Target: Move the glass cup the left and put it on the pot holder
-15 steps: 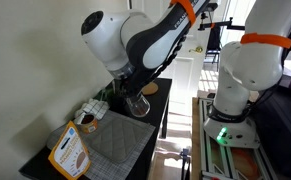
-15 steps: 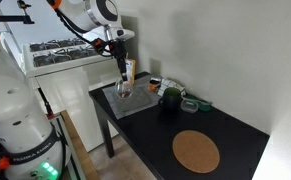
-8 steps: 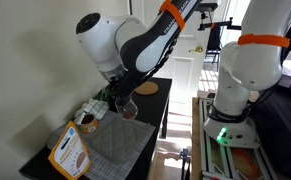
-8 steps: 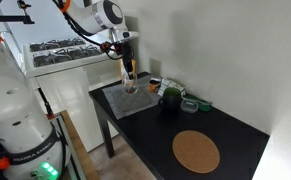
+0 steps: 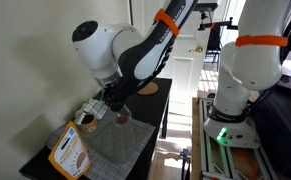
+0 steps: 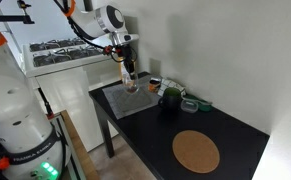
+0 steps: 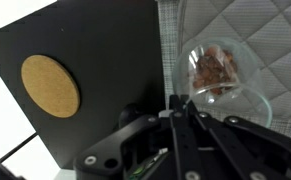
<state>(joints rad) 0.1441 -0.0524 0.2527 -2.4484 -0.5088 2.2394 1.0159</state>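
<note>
Next, my gripper lets go of the glass cup on the middle of the grey pot holder (image 5: pixel 112 140) (image 7: pixel 279 67), closer to the orange packet.
The glass cup (image 7: pixel 221 72) is small and see-through with red-brown pieces inside. It hangs over the pot holder (image 7: pixel 270 35), a grey quilted mat at the table's end. My gripper (image 7: pixel 175 103) is shut on the cup's rim, with the jaws close together. In both exterior views the gripper (image 5: pixel 116 105) (image 6: pixel 127 72) holds the cup (image 5: pixel 123 116) (image 6: pixel 131 86) low over the pot holder (image 5: pixel 113 148) (image 6: pixel 138 103). I cannot tell whether the cup's base touches the fabric.
A round cork disc (image 6: pixel 196 151) (image 7: pixel 50 85) lies at the black table's other end. A dark green object (image 6: pixel 171 97) and small items stand by the wall beside the mat. An orange packet (image 5: pixel 68 150) and a tan container (image 5: pixel 85 121) sit by the mat.
My gripper has carried the cup along the table and lower, from beside the mat's edge to over the quilted mat.
</note>
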